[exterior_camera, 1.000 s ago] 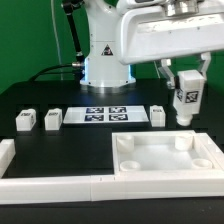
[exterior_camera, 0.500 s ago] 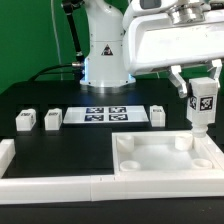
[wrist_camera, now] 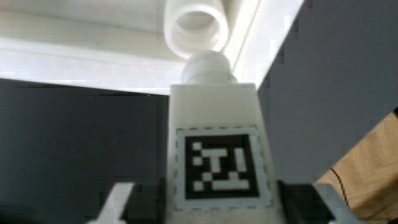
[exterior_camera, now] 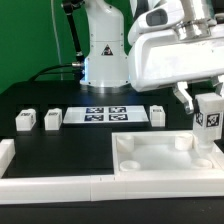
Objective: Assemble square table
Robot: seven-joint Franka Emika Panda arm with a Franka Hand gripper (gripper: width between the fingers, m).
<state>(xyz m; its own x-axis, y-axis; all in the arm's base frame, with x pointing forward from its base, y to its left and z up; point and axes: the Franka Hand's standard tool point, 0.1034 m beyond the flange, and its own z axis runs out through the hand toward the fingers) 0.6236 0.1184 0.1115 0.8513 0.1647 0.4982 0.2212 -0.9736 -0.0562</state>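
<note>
Next, I let go of the white tagged leg block, upright in the slab's front round socket (exterior_camera: 204, 164) (wrist_camera: 196, 28) just below its pin.
The white square tabletop slab (exterior_camera: 160, 158) lies at the front on the exterior view's right, rim up, with round corner sockets. My gripper (exterior_camera: 207, 108) is shut on a white tagged leg block (exterior_camera: 208, 122) and holds it upright over the slab's near corner on the exterior view's right. In the wrist view the leg (wrist_camera: 217, 140) fills the middle, its pin pointing at a round socket (wrist_camera: 196, 25), with a finger (wrist_camera: 125, 205) on each side. Three more leg blocks stand behind: two (exterior_camera: 24, 121) (exterior_camera: 52, 119) on the exterior view's left, one (exterior_camera: 158, 114) beside the marker board.
The marker board (exterior_camera: 106, 116) lies flat on the black table in front of the robot base (exterior_camera: 105, 62). Long white border rails (exterior_camera: 50, 183) run along the front edge and the corner on the exterior view's left.
My gripper with the leg block has moved toward the exterior view's right and down, from above the slab's far rim to over its near corner on that side.
</note>
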